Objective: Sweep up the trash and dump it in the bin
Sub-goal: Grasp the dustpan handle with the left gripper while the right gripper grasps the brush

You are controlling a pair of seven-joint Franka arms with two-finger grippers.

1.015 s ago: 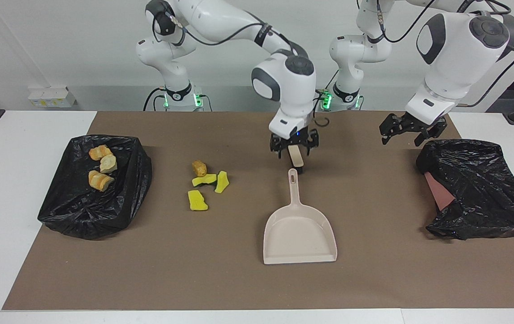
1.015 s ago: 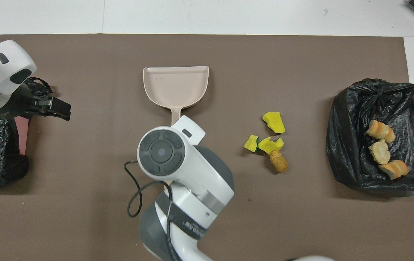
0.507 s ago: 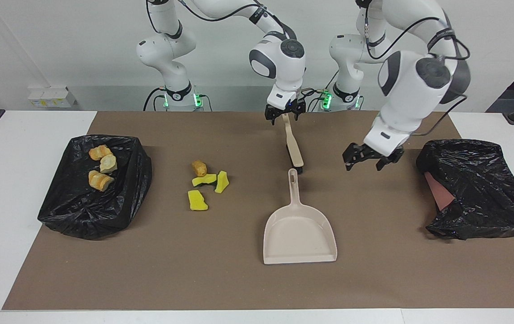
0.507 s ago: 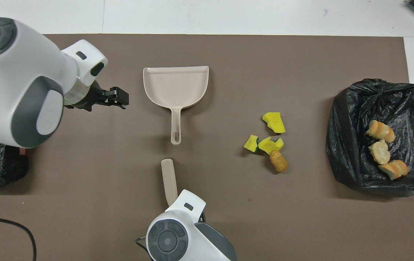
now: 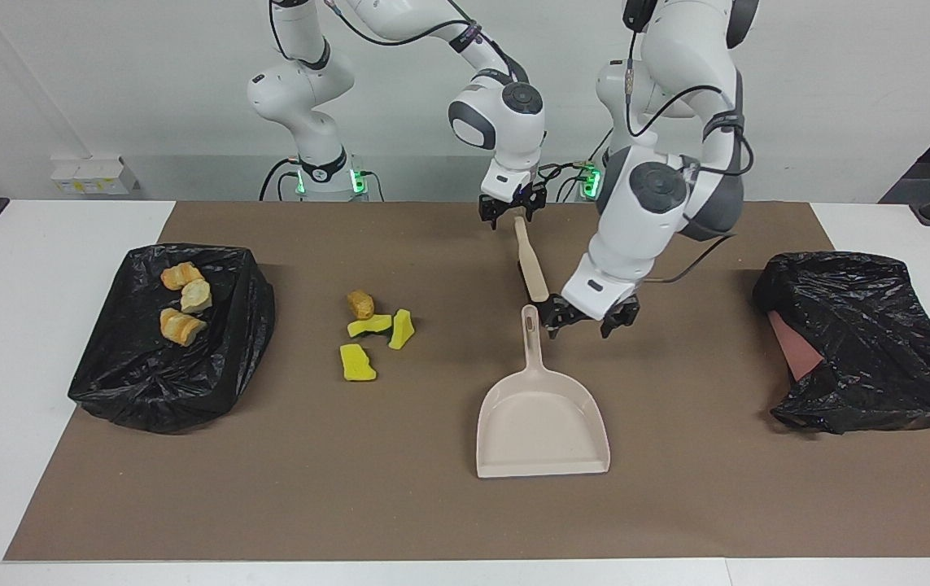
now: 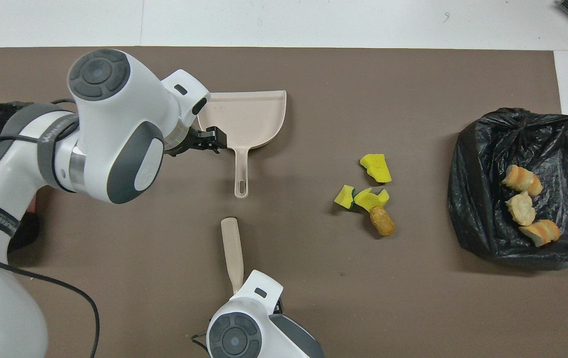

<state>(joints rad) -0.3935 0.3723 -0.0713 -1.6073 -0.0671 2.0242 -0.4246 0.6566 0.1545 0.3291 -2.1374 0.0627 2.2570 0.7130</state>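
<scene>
I need to next grab the dustpan's handle (image 6: 241, 163) with my left gripper, near where the handle joins the dustpan's tray.
The trash, a tan lump (image 5: 360, 303) (image 6: 382, 221) and three yellow sponge chunks (image 5: 356, 362) (image 6: 375, 167), lies on the brown mat toward the right arm's end. A beige dustpan (image 5: 542, 423) (image 6: 244, 119) rests mid-mat, its handle pointing at the robots. Nearer to the robots lies a beige brush (image 5: 531, 268) (image 6: 231, 246). My right gripper (image 5: 511, 216) sits at the brush handle's end. My left gripper (image 5: 587, 319) (image 6: 209, 144) hangs open just beside the dustpan handle, holding nothing. A black-bagged bin (image 5: 147, 391) (image 6: 482, 219) holds three bread lumps.
A second black bag (image 5: 863, 342) over a pinkish box lies at the left arm's end of the table. White tabletop borders the mat (image 5: 676, 505). The left arm's bulky wrist hides part of the mat in the overhead view.
The left arm swung from the black bag at its end across to the dustpan handle and came down. The right gripper drew back along the brush to the handle's end; the brush stayed put.
</scene>
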